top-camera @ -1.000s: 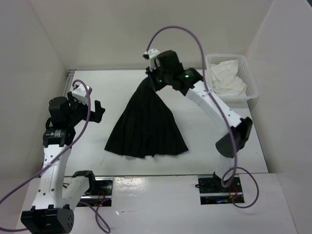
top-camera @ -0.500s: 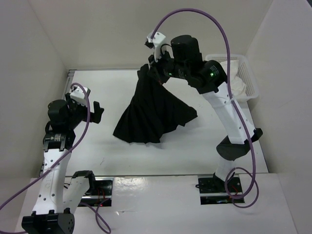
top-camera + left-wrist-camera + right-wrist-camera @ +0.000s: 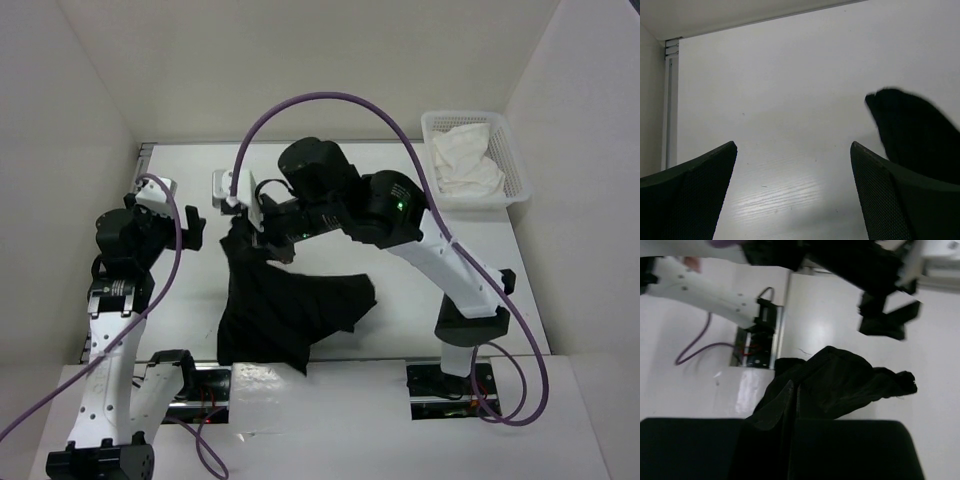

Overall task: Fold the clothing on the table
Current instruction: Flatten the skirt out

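The loose top corner point(image 3: 234, 232) point(image 3: 882, 100) of the black clothing, at the other end of the edge that my right gripper holds, will be gripped by my left gripper.
The clothing point(image 3: 285, 315) is a black pleated garment. Its top is bunched and lifted, and its lower part trails on the white table point(image 3: 200, 170) down to the near edge. My right gripper point(image 3: 245, 228) reaches across to the left and is shut on the garment's top. In the right wrist view the gripper point(image 3: 792, 386) is pressed together on black fabric point(image 3: 840, 372). My left gripper point(image 3: 192, 230) stands open just left of the lifted cloth. In its wrist view the gripper point(image 3: 793, 146) holds nothing, and a fold of the clothing point(image 3: 912, 127) shows at the right.
A white mesh basket point(image 3: 508, 150) holding white cloth point(image 3: 465, 165) stands at the far right corner. White walls close in the table on three sides. The right arm's purple cable point(image 3: 330, 100) arches over the middle.
My right gripper has carried the clothing's top from the far middle over to the near left, dragging the garment toward the front edge. The left arm has barely moved.
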Available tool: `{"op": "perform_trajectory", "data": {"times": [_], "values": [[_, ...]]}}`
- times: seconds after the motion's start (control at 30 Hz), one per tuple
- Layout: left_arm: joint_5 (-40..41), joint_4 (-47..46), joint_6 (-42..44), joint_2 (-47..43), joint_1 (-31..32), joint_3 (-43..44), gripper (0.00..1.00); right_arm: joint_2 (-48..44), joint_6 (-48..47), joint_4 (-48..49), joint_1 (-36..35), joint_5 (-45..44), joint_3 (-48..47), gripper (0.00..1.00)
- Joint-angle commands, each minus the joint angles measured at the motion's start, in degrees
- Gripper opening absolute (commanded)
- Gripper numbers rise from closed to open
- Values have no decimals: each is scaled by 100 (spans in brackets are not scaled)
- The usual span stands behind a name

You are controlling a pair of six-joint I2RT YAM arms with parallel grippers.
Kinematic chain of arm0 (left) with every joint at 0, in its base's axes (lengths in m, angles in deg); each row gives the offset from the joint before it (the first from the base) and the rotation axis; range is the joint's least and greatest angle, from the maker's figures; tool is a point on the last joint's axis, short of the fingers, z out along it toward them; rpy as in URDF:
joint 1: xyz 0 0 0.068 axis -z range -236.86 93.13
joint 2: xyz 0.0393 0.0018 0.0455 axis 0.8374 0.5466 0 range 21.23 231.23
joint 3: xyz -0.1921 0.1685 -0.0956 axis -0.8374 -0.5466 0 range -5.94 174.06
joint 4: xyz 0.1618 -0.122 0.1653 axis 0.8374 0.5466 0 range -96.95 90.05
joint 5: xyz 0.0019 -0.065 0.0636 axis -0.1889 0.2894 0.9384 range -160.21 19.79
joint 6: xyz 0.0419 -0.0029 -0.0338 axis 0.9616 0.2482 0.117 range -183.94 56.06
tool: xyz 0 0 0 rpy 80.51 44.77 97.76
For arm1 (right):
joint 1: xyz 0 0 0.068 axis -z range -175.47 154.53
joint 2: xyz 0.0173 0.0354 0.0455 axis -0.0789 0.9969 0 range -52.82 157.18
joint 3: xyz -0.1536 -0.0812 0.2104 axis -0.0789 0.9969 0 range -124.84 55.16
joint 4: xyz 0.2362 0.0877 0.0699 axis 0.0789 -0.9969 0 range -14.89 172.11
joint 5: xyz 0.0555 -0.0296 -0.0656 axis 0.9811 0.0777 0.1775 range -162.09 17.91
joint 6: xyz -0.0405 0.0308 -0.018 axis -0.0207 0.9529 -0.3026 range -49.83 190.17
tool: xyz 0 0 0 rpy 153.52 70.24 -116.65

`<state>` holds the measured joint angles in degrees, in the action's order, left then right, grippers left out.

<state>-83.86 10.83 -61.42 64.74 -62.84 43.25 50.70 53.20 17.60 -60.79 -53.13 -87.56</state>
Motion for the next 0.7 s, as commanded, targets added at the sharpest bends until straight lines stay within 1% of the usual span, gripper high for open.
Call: {"op": "perform_trajectory", "data": {"times": [0.0, 0.03, 0.07, 0.1, 0.13, 0.17, 0.23, 0.27, 0.3, 0.33, 0.37, 0.4, 0.43, 0.47, 0.5, 0.53, 0.6, 0.63, 0.67], "values": [[170, -310, -165, -193, -78, -50, 100, 88, -446, -323, -104, 1361, -625, 1], [170, -310, -165, -246, -79, -50, 100, 89, -560, -447, -104, 1660, -756, 1], [170, -310, -165, -246, -79, -50, 100, 141, -797, -709, -104, 2168, -1028, 1], [170, -310, -165, -246, -79, -50, 100, 142, -799, -712, -104, 2365, -1152, 1], [170, -310, -165, -298, -131, -50, 100, 89, -1077, -982, -104, 2497, -1310, 1], [170, -310, -165, -299, -132, -50, 100, -50, -1080, -984, -104, 2498, -1312, 0], [170, -363, -165, -299, -132, -102, 100, -262, -1167, -984, -104, 2114, -1216, 0], [170, -363, -165, -247, -132, -102, 100, -515, -1168, -984, -104, 1651, -989, 0], [117, -363, -165, -246, -132, -102, 100, -657, -1168, -863, -104, 1376, -804, 0], [117, -363, -165, -246, -132, -102, 100, -797, -1116, -670, -104, 1112, -375, 0], [117, -363, -165, -246, -132, -102, 100, -1034, -1037, -555, -104, 683, -145, 0], [56, -363, -165, -246, -132, -102, 100, -1158, -1036, -423, -8, 531, 127, 0], [-6, -363, -165, -246, -132, -102, 100, -1298, -949, -39, 80, 451, 791, 0], [-58, -363, -165, -246, -132, -102, 100, -1535, -879, 156, 377, 451, 1146, 0], [-128, -363, -165, -246, -132, -102, 100, -1641, -878, 332, 571, 511, 1811, 0], [-347, -302, 1, -246, -132, -102, 100, -1834, -765, 699, 930, 599, 2113, 0], [-699, -161, 291, -246, -132, -102, 100, -2002, -764, 992, 1283, 775, 2876, 0], [-892, -22, 466, -246, -132, -42, 100, -2081, -712, 1124, 1450, 871, 3064, 0], [-1372, 75, 964, -168, -132, -41, 100, -2169, -659, 1342, 1722, 951, 3222, 0]]}}
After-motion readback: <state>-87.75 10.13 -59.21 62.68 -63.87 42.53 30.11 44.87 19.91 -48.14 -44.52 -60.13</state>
